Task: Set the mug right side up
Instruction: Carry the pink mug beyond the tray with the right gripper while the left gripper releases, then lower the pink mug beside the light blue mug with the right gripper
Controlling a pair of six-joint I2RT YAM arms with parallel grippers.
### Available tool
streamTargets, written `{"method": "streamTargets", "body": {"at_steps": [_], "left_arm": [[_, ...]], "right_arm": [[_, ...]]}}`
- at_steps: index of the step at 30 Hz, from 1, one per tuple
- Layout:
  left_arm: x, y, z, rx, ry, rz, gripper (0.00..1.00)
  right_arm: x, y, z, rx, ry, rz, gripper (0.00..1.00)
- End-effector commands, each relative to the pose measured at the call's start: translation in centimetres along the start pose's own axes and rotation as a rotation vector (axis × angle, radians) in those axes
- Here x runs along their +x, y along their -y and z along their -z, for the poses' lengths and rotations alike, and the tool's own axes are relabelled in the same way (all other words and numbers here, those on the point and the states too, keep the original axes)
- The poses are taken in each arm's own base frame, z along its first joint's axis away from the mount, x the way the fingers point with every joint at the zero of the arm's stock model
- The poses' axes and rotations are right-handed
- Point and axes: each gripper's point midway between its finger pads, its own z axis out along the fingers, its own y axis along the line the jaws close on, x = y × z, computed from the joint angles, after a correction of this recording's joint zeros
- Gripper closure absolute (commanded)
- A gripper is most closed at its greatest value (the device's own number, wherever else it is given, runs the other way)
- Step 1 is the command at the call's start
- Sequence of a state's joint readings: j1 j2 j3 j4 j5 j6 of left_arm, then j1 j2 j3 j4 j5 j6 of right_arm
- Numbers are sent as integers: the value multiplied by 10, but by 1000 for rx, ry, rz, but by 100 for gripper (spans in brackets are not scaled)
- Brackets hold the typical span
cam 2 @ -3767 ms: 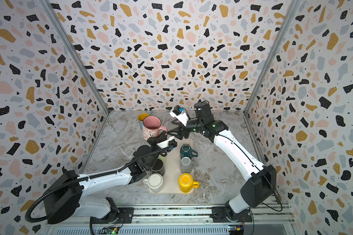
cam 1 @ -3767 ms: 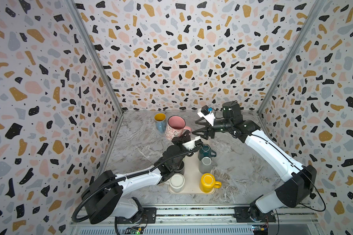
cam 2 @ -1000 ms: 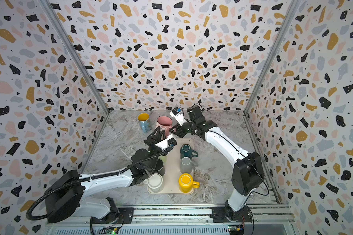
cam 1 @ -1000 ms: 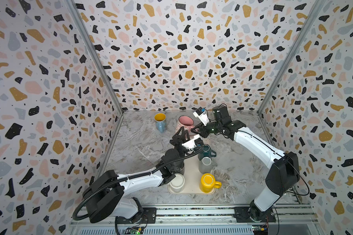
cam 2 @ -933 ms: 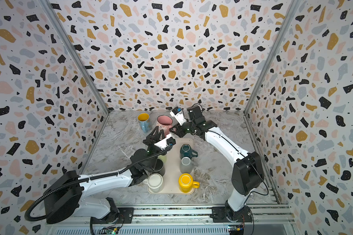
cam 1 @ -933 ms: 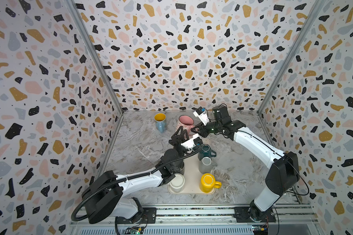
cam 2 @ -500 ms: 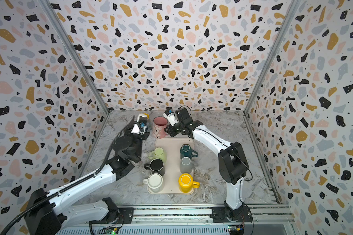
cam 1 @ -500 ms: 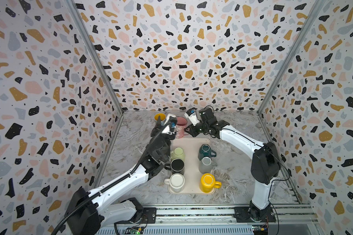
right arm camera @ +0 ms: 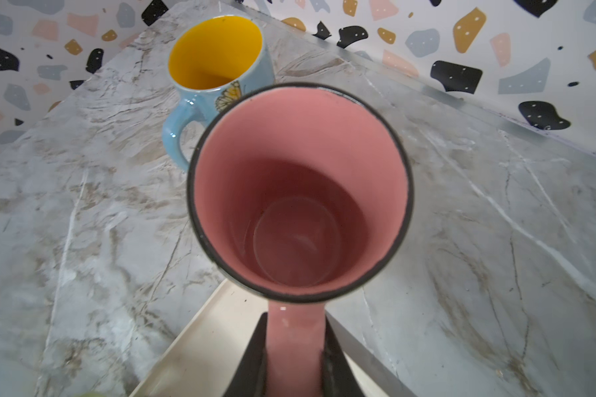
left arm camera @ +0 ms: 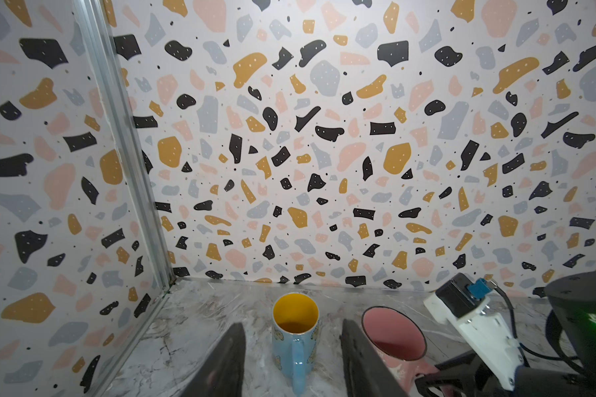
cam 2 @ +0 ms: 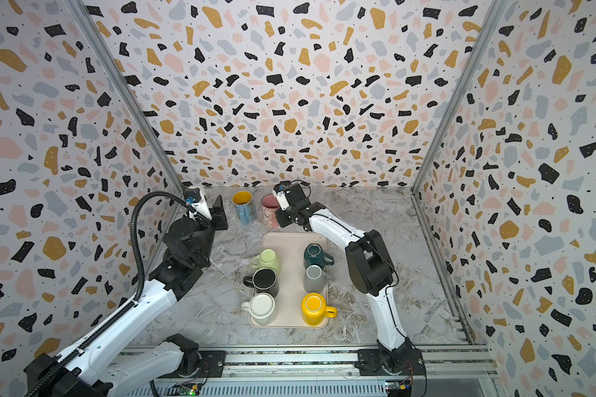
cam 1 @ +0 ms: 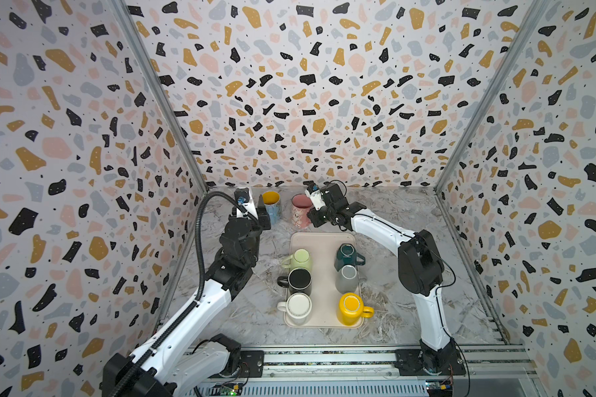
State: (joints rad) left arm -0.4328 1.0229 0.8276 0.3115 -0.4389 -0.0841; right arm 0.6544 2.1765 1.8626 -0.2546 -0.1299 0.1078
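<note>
My right gripper needs to let go of the pink mug on the table (cam 1: 293, 219) (right arm camera: 306, 155) close beside the blue mug, beyond the cream tray.
The pink mug (cam 1: 300, 209) (cam 2: 270, 209) stands mouth up just beyond the tray's far edge; whether it rests on the table I cannot tell. My right gripper (cam 1: 311, 218) (right arm camera: 295, 343) is shut on its handle, and the right wrist view looks into its empty pink inside (right arm camera: 300, 192). A blue mug with a yellow inside (cam 1: 272, 204) (left arm camera: 295, 330) stands upright to its left. My left gripper (cam 1: 261, 213) (left arm camera: 293, 347) is part open, its fingers well short of the blue mug's handle.
A cream tray (cam 1: 324, 240) in the middle carries several mugs: a light green one (cam 1: 300, 259) standing upside down, a dark teal one (cam 1: 346, 256), black (cam 1: 299, 280), grey (cam 1: 346, 278), white (cam 1: 298, 306) and yellow (cam 1: 350, 304). Patterned walls close the back and both sides.
My left arm has swung from over the tray to the back left, facing the blue mug, with its jaws wider. The right gripper has shifted the pink mug slightly left, still mouth up.
</note>
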Motion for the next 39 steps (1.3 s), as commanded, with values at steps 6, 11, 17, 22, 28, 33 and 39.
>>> {"method": "streamTargets", "body": {"at_steps": [6, 11, 17, 22, 28, 33, 39], "left_arm": [[-8, 3, -2, 53, 26, 76, 53], [-6, 6, -3, 83, 18, 111, 53], [-1, 13, -5, 125, 3, 147, 53], [5, 12, -4, 123, -14, 156, 54], [5, 13, -1, 136, -17, 159, 54], [6, 15, 0, 153, -20, 164, 55], [7, 16, -1, 158, -25, 164, 55]], "right_arm": [[-91, -2, 13, 40, 257, 9, 100], [-90, 0, -2, 69, 248, 17, 100], [-83, 1, -13, 79, 235, 16, 100], [-78, -2, -22, 86, 228, 19, 100], [-70, -8, -31, 81, 214, 20, 100], [-67, -9, -34, 81, 207, 13, 99], [-65, -9, -37, 91, 205, 5, 85]]}}
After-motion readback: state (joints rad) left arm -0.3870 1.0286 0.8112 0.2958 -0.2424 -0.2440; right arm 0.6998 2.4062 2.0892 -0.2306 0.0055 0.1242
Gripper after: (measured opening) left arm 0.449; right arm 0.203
